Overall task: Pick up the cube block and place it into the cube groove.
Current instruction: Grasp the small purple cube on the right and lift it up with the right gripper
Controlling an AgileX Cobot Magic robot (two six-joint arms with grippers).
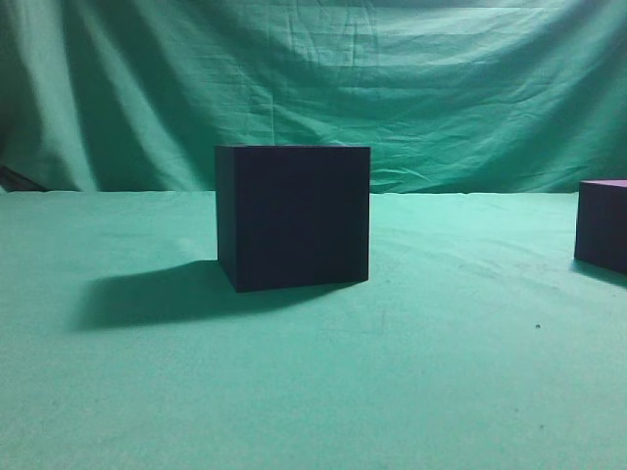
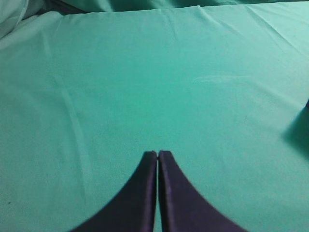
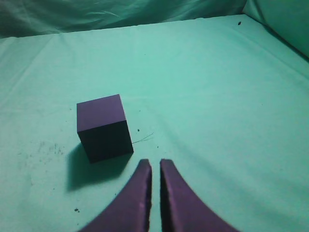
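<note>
The cube block's bottom goes into the cube groove, so my right gripper will come down over the block and close on the block's upper sides (image 1: 602, 202) (image 3: 102, 116).
The cube groove (image 1: 294, 215) is a large near-black box standing on the green cloth in the middle of the exterior view. The cube block (image 1: 602, 223), small and dark purple, sits at the right edge of that view, partly cut off. In the right wrist view the cube block (image 3: 104, 128) rests on the cloth just ahead and left of my right gripper (image 3: 155, 164). That gripper's fingers are nearly together with a thin gap, empty, and apart from the block. My left gripper (image 2: 158, 154) is shut and empty over bare cloth. Neither gripper shows in the exterior view.
Green cloth (image 1: 441, 372) covers the table and hangs as a backdrop (image 1: 392, 88). The box casts a shadow to its left (image 1: 147, 294). A dark shadow edge shows at the right border of the left wrist view (image 2: 299, 135).
</note>
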